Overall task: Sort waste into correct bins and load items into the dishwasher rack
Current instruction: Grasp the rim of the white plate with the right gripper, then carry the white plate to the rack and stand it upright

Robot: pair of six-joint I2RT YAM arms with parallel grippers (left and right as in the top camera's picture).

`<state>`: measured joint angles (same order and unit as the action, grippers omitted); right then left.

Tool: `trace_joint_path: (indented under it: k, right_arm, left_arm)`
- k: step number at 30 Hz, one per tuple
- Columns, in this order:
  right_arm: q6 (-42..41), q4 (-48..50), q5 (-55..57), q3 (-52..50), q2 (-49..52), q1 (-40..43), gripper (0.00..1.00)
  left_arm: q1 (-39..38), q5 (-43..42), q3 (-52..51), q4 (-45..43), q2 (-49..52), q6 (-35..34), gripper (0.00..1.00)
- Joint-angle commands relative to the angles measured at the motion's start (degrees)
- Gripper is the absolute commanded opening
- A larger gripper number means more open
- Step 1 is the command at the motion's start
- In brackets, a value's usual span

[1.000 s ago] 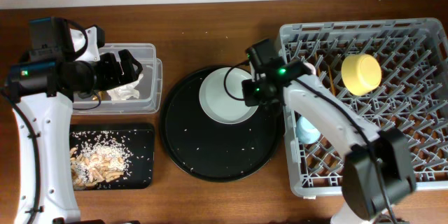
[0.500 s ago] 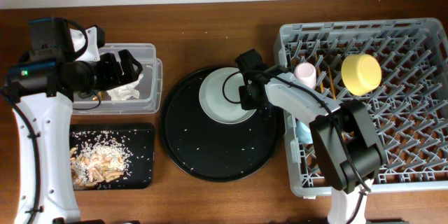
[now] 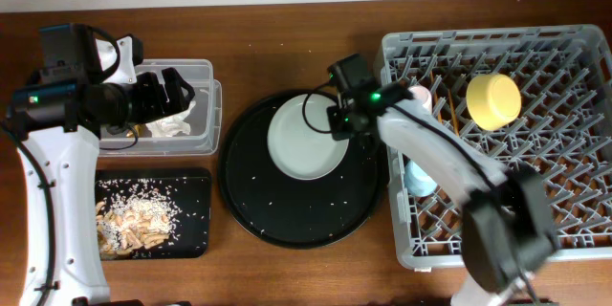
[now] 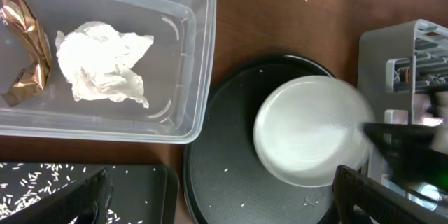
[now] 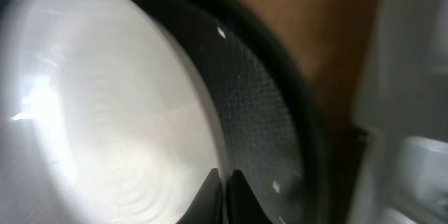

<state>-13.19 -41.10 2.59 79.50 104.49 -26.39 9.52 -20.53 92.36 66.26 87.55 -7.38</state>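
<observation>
Next, my right gripper should carry the pale plate to the grey rack (image 3: 468,150); it's too early to release it, as the plate is still over the black tray.
The pale round plate (image 3: 304,143) is held just above the large round black tray (image 3: 287,212). My right gripper (image 3: 342,120) is shut on the plate's right rim, and the right wrist view shows its fingers (image 5: 225,190) pinched on the rim of the plate (image 5: 105,112). My left gripper (image 3: 180,90) hangs open and empty over the clear tub (image 3: 212,105). In the left wrist view the tub holds the white tissue (image 4: 103,59) and gold-brown wrapper (image 4: 24,52). Food scraps (image 3: 132,218) lie in the shallow black tray (image 3: 196,201). The grey rack (image 3: 535,210) holds the yellow bowl (image 3: 493,100), pink cup (image 3: 420,95), blue cup (image 3: 421,178) and chopsticks (image 3: 444,107).
The round black tray (image 4: 224,182) has a few rice grains on it and sits between the tub and the rack. The rack's corner (image 4: 399,56) shows at the right of the left wrist view. Bare wooden table (image 3: 287,29) lies behind the tray.
My right gripper closed on the plate's right rim. The plate has shifted slightly to the front-left and looks larger, as if raised. My left arm has not moved.
</observation>
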Motion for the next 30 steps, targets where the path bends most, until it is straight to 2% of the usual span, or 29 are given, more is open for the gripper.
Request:
trace_joint_path:
  k: [1,6,8,10,12,14,17,19,23,28,30]
  right_arm:
    - [4.85,-5.84,4.9,1.95,-14.71,-0.11,0.04]
    - [5.05,-21.0,33.05,1.95,-33.2,-0.11,0.04]
    - [9.46,-27.34,46.4,1.95,-38.8,-0.11,0.04]
    - [14.53,-30.47,53.77,1.92,-41.31,-0.11,0.04]
    - [23.02,-32.74,55.12,1.92,-41.86,-0.11,0.04]
    - [26.47,-33.29,55.19,1.92,-40.63,-0.11,0.04]
    - [26.71,-33.29,59.39,1.92,-38.58,0.76,0.04]
    - [26.71,-33.22,62.58,1.92,-35.98,5.01,0.04]
    - [26.71,-29.77,62.14,1.92,-30.01,13.73,0.04]
    - [26.69,-25.9,52.09,1.92,-21.09,15.21,0.04]
    - [26.67,-25.94,51.34,1.92,-18.32,15.21,0.04]
  left_arm:
    - [0.13,0.02,-0.11,-0.13,-0.02,-0.33,1.0]
    - [0.13,0.02,-0.11,-0.13,-0.02,-0.33,1.0]
    - [0.13,0.02,-0.11,-0.13,-0.02,-0.33,1.0]
    - [0.13,0.02,-0.11,-0.13,-0.02,-0.33,1.0]
    - [0.13,0.02,-0.11,-0.13,-0.02,-0.33,1.0]
    - [0.13,0.02,-0.11,-0.13,-0.02,-0.33,1.0]
    - [0.13,0.02,-0.11,-0.13,-0.02,-0.33,1.0]
    - [0.13,0.02,-0.11,-0.13,-0.02,-0.33,1.0]
    - [0.13,0.02,-0.11,-0.13,-0.02,-0.33,1.0]
    - [0.13,0.04,-0.11,-0.13,-0.02,-0.33,1.0]
    - [0.13,0.02,-0.11,-0.13,-0.02,-0.33,1.0]
